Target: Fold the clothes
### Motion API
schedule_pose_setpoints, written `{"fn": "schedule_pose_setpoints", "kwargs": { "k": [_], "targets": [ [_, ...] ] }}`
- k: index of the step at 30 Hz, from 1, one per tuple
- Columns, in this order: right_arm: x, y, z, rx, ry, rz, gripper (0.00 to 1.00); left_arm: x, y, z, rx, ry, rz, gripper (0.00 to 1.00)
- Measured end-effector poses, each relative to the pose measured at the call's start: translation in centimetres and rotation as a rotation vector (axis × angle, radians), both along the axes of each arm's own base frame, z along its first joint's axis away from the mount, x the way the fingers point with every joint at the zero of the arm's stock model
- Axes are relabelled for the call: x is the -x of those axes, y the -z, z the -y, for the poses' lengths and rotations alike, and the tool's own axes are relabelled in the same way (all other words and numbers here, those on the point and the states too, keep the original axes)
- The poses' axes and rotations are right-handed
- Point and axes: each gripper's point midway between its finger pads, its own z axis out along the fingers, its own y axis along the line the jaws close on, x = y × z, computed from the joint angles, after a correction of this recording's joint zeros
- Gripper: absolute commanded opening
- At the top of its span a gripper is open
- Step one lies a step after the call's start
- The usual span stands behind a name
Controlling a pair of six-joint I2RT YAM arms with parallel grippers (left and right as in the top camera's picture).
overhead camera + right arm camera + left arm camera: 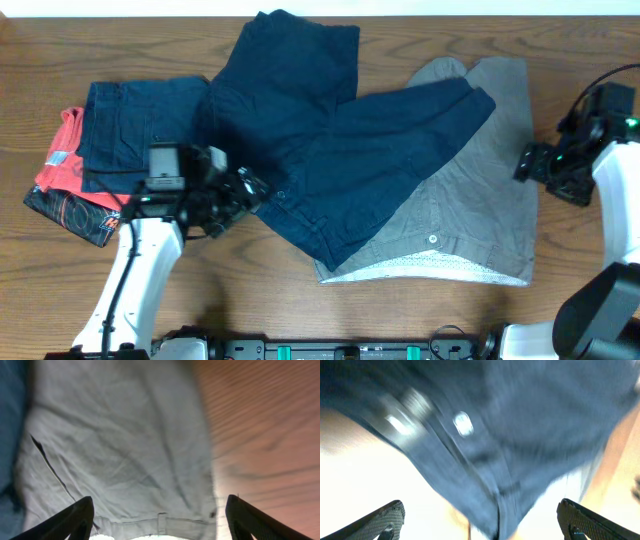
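Observation:
The left gripper needs to next move along the navy shorts to their waistband's near corner [329,260] [496,524], next to the grey shorts, and close there.
Dark navy shorts [330,150] lie spread across the middle of the table, partly over grey shorts [480,210] at the right. My left gripper [245,190] is open at the navy shorts' left edge; the left wrist view shows their waistband and button [463,424] between the open fingers [480,527], blurred. My right gripper [535,165] is open beside the grey shorts' right edge; the right wrist view shows the grey waistband and belt loop [161,522] between the fingers [157,525].
A folded navy garment [140,125] sits on folded red [62,150] and black printed clothing [75,215] at the left. Bare wooden table [600,50] shows at the right and front.

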Motion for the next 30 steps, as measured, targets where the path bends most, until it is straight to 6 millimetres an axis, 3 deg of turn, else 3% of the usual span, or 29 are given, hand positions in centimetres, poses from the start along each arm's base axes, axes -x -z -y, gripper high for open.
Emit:
{"fn": "schedule_pose_setpoints", "kwargs": {
  "k": [8, 11, 15, 18, 20, 23, 24, 25, 27, 28, 29, 30],
  "targets": [
    [0.8, 6.3, -1.9, -0.022, -0.050, 0.008, 0.75, 4.4, 2.7, 6.8, 0.009, 0.224, -0.131, 0.98],
    [1.6, 7.9, -1.4, 0.015, -0.018, -0.003, 0.81, 5.0, 3.8, 8.9, 0.008, 0.267, -0.159, 0.98],
    [2.7, 9.3, 0.0, 0.097, 0.044, -0.023, 0.75, 5.8, 5.0, 11.8, 0.014, 0.338, -0.161, 1.00],
    [2.6, 9.7, 0.7, 0.138, 0.073, -0.012, 0.58, 6.5, 5.8, 13.7, 0.020, 0.387, -0.159, 0.83],
    [2.5, 9.7, 1.0, 0.153, 0.090, -0.005, 0.55, 7.1, 6.3, 14.4, 0.014, 0.407, -0.173, 0.70],
    [2.8, 10.1, 1.3, 0.170, 0.101, -0.005, 0.49, 7.6, 7.2, 14.6, -0.003, 0.413, -0.203, 0.65],
    [2.9, 10.2, 1.3, 0.174, 0.102, -0.005, 0.43, 7.7, 7.5, 14.6, -0.006, 0.410, -0.211, 0.58],
    [3.0, 10.5, 1.4, 0.178, 0.104, -0.005, 0.40, 7.7, 7.6, 14.5, -0.008, 0.405, -0.220, 0.43],
    [3.4, 11.0, 1.5, 0.188, 0.110, -0.008, 0.21, 7.7, 7.8, 14.4, -0.016, 0.399, -0.226, 0.11],
    [3.5, 11.1, 1.5, 0.191, 0.115, -0.002, 0.08, 7.7, 7.9, 14.3, -0.021, 0.395, -0.229, 0.06],
    [3.5, 11.2, 1.5, 0.194, 0.125, 0.004, 0.01, 7.6, 8.0, 14.2, -0.026, 0.394, -0.228, 0.06],
    [3.5, 11.2, 1.6, 0.198, 0.135, 0.010, 0.01, 7.6, 8.1, 14.1, -0.030, 0.392, -0.228, 0.06]
  ]
}}
